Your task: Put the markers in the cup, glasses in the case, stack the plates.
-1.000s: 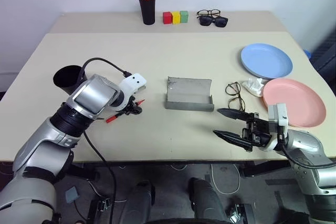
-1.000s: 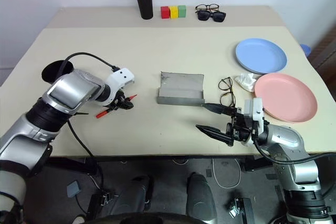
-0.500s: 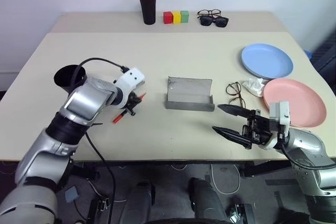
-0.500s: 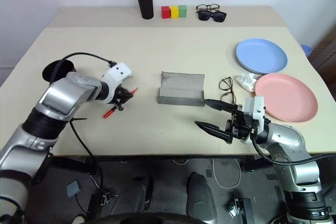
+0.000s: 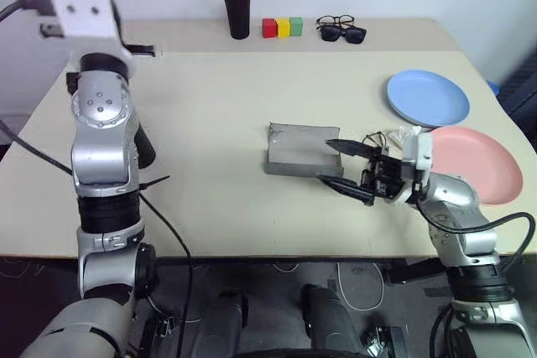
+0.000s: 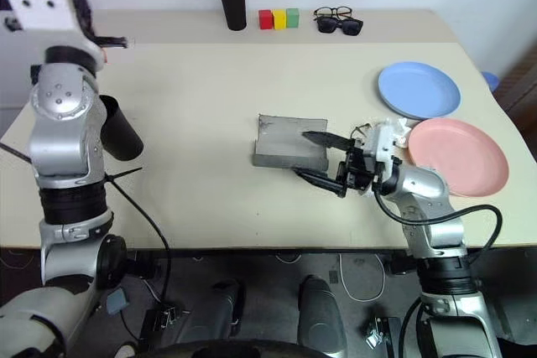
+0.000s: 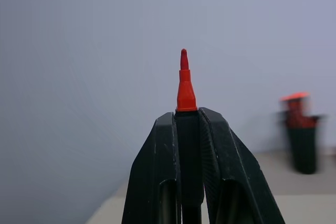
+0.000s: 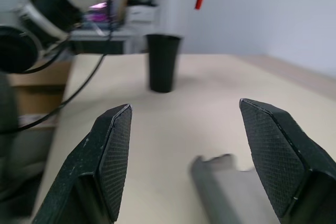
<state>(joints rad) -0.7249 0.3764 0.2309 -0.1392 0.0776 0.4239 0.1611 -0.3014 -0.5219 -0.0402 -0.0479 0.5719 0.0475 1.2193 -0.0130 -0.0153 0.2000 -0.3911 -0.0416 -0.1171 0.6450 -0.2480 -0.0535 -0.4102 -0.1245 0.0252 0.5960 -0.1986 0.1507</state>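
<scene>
The robot's left gripper needs to release the red-capped marker inside the wide black cup (image 5: 107, 124), so that it stays leaning on the cup's rim.
My left gripper (image 7: 187, 116) is raised high above the table's left side, shut on the red-capped marker (image 7: 185, 85), whose red tip pokes out past the fingertips. The wide black cup (image 6: 122, 132) stands on the table below, partly hidden behind my left arm. The grey case (image 5: 298, 150) lies open at the table's middle. My right gripper (image 5: 340, 163) is open with nothing between its fingers, pointing left over the case's right end. The wire-framed glasses (image 5: 377, 138) lie just behind it, partly hidden. The light blue plate (image 5: 426, 98) and the pink plate (image 5: 474, 161) lie side by side at the right.
At the back edge stand a narrow black pen cup (image 5: 237, 10) with red-orange pens, three coloured blocks (image 5: 280, 27), and black sunglasses (image 5: 342, 34) beside another pair. A crumpled white scrap (image 5: 411, 135) lies between the plates. A black cable hangs along my left arm.
My left arm swung up from the table surface with the marker in its gripper. My right gripper moved left and forward to the case's right end, in front of the glasses.
</scene>
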